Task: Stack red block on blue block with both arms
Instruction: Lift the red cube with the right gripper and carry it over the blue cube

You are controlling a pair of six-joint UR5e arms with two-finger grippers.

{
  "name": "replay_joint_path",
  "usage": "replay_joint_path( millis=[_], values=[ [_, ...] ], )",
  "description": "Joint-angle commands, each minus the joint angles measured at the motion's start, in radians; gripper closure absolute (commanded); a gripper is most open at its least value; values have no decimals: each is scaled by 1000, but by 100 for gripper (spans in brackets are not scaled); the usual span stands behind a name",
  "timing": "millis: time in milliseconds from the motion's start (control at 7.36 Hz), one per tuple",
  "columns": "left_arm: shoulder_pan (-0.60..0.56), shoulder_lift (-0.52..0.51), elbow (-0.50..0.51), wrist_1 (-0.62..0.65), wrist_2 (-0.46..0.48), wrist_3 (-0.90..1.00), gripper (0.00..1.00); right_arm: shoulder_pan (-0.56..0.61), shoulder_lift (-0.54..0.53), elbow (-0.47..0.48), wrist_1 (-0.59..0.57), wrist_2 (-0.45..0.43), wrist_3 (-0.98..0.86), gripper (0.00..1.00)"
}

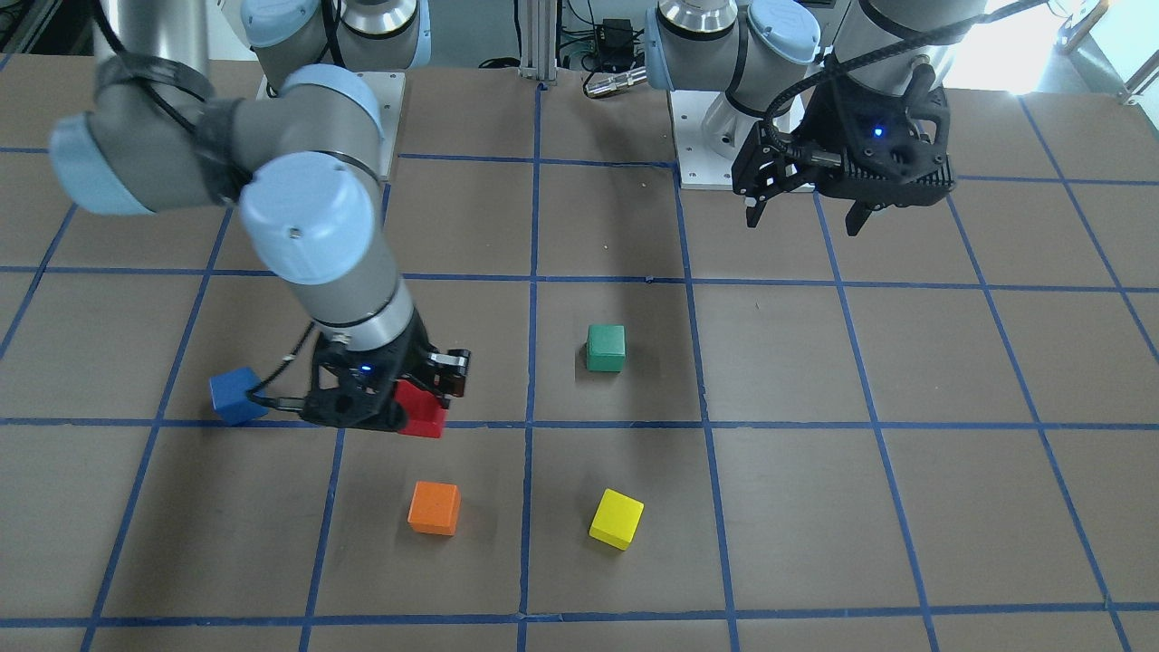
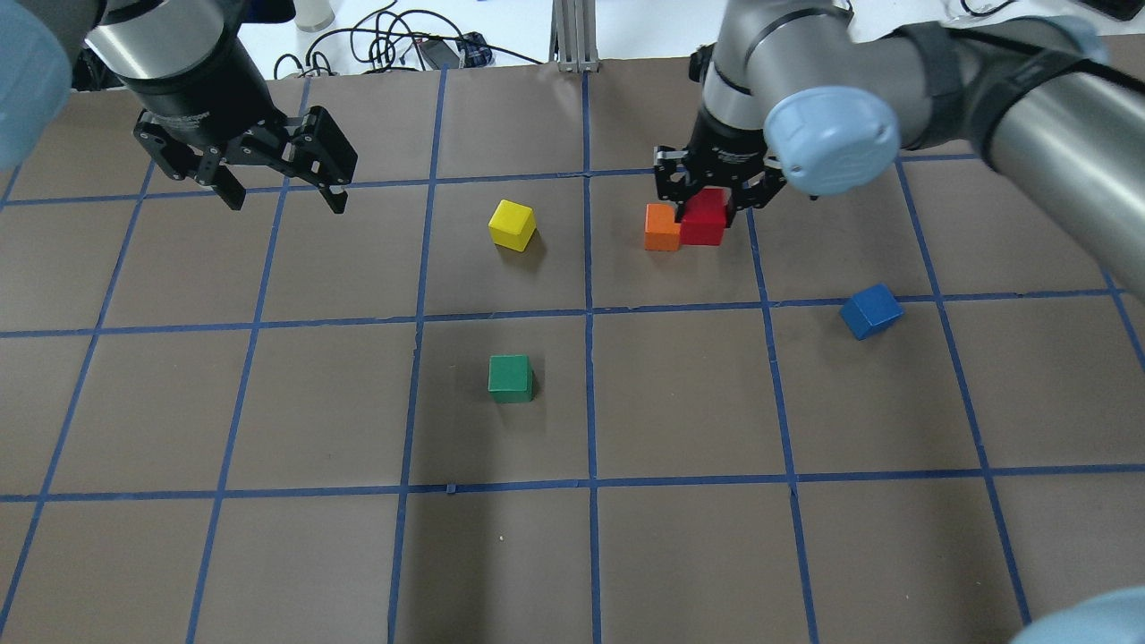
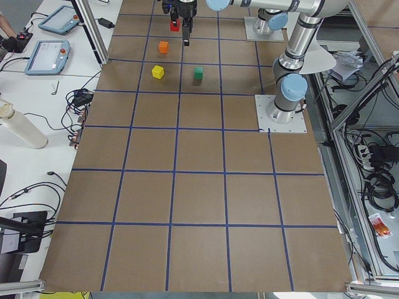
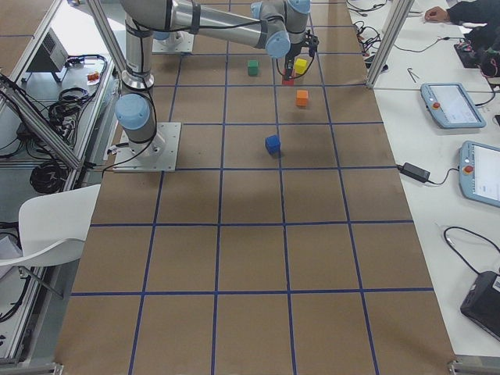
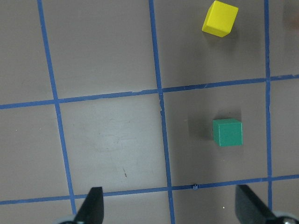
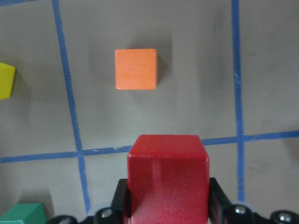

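The robot's right gripper will release the red block, still held high above the table, on the top side of the blue block (image 1: 225, 380) beside the tape line.
The red block (image 6: 168, 177) sits between the fingers of my right gripper (image 2: 707, 199), which is shut on it and holds it high above the table; it also shows in the front view (image 1: 426, 414) and the overhead view (image 2: 704, 221). The blue block (image 2: 870, 310) lies alone on the table, tilted to the grid, nearer the robot and further right than the red block; it also shows in the front view (image 1: 237, 396). My left gripper (image 2: 286, 202) is open and empty, high over the table's far left.
An orange block (image 2: 662, 227) lies just beyond and left of the held red block. A yellow block (image 2: 512, 224) and a green block (image 2: 510, 377) lie near the table's middle. The brown table (image 2: 268, 555) has a blue tape grid.
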Motion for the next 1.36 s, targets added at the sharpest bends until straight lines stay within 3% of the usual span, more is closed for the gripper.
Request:
replay_joint_path(
  millis=[0, 408, 951, 1223],
  values=[
    [0, -2, -1, 0, 1, 0, 0, -129, -113, 86, 67, -8, -252, 100],
    [0, -6, -1, 0, 1, 0, 0, -328, -136, 223, -2, -6, -595, 100],
    [0, -12, 1, 2, 1, -2, 0, -366, -124, 372, -287, -5, -723, 100],
    [0, -14, 3, 4, 3, -2, 0, -382, -89, 373, -300, -3, -754, 100]
  ],
)
